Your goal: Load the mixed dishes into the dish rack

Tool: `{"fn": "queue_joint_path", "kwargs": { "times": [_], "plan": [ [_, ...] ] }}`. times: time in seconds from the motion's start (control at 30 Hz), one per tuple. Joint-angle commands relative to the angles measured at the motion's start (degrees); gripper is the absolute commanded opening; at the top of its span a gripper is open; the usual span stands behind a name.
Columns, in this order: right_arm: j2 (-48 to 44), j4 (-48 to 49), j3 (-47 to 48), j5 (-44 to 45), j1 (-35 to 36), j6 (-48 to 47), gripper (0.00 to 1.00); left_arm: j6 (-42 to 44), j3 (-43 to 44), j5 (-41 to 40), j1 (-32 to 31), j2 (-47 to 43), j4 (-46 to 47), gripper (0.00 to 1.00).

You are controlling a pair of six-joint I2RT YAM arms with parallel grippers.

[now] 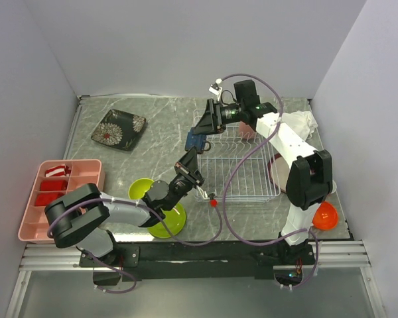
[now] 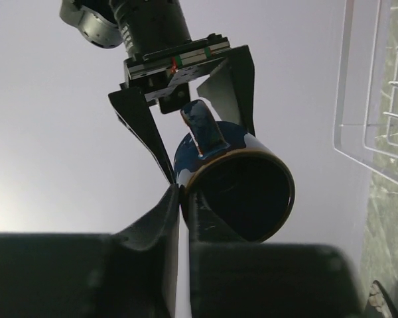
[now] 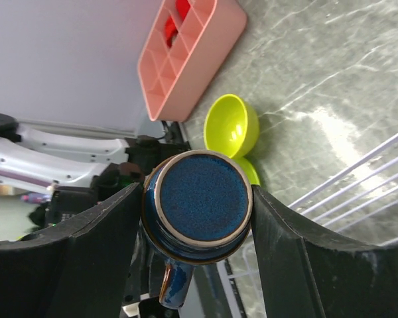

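Note:
Next, I set the dark navy cup down with my right gripper next to the pink cup in the white wire dish rack [image 1: 229, 123].
The dark navy cup [image 1: 196, 140] hangs in the air by the far-left part of the white wire dish rack [image 1: 242, 179]. My left gripper [image 1: 189, 159] is shut on the cup's rim [image 2: 242, 185], one finger inside and one outside. My right gripper [image 1: 205, 129] closes on the cup's body from the far side; in the right wrist view both fingers [image 3: 113, 232] press the cup's sides, its base [image 3: 202, 205] facing the camera. The lime green bowl [image 1: 140, 189] and plate [image 1: 169, 222] lie near the left arm. The orange bowl [image 1: 325, 215] sits at the near right. The black floral plate [image 1: 119, 128] is at the far left.
A pink divided tray [image 1: 60, 199] stands at the left edge. A white rag [image 1: 305, 120] lies to the right of the rack's far end. A dark round plate rim [image 1: 273, 171] shows at the rack's right side. Rack wires show in the left wrist view [image 2: 365, 132].

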Motion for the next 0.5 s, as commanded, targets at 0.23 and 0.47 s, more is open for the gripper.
{"fn": "queue_joint_path", "kwargs": {
  "times": [0.23, 0.47],
  "plan": [
    [-1.04, -9.79, 11.53, 11.21, 1.93, -20.90, 0.48, -6.16, -4.02, -3.62, -2.00, -10.29, 2.60, 0.64],
    [2.38, -8.38, 17.50, 18.77, 1.49, -25.40, 0.45, -15.81, -7.36, -9.68, -5.35, -22.94, -15.32, 0.87]
  ]
}}
